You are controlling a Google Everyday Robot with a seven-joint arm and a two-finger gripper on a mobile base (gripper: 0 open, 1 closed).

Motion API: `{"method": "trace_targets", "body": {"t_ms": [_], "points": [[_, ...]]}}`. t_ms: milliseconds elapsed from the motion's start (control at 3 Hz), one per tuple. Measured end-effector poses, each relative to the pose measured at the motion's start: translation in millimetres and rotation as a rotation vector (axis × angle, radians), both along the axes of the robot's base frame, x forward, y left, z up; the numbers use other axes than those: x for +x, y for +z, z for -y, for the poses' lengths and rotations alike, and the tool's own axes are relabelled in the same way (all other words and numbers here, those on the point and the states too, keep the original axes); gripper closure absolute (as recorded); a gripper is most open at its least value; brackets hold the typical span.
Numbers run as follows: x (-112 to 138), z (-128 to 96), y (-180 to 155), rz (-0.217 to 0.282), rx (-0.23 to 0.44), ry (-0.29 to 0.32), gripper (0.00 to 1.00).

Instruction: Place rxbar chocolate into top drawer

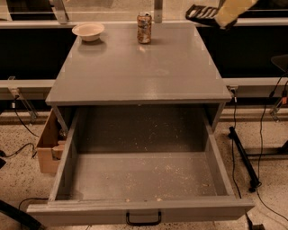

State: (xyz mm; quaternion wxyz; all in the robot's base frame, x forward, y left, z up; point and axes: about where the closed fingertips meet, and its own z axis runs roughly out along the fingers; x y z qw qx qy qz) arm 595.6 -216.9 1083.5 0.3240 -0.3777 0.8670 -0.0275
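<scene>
Next, I let go of the rxbar chocolate with my gripper on the top drawer's bottom (178, 152), halfway back, toward the side of the black stand leg.
The rxbar chocolate (202, 12), a flat black bar with pale lettering, hangs in the air past the table's back right corner. My gripper (221, 19) is at the top right edge of the view, shut on the bar's right end, and only its pale yellow fingers (231, 9) show. The top drawer (139, 207) is pulled fully open at the front of the grey table (139, 67). Its floor is speckled with pale crumbs and holds nothing else. Its black handle (143, 219) is at the bottom edge.
A brown-gold drink can (144, 28) stands upright at the back middle of the tabletop. A pale bowl (88, 31) sits at the back left. A brown cardboard box (47, 146) stands on the floor left of the drawer. Cables and a black stand leg (243, 155) lie on the right.
</scene>
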Motion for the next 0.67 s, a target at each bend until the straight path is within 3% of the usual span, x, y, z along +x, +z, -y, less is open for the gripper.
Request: {"method": "trace_targets", "body": {"t_ms": [333, 667], "points": [[-38, 2, -17, 0.037, 0.021, 0.068, 1.0], [-64, 9, -114, -0.103, 0.044, 0.127, 1.0]]}}
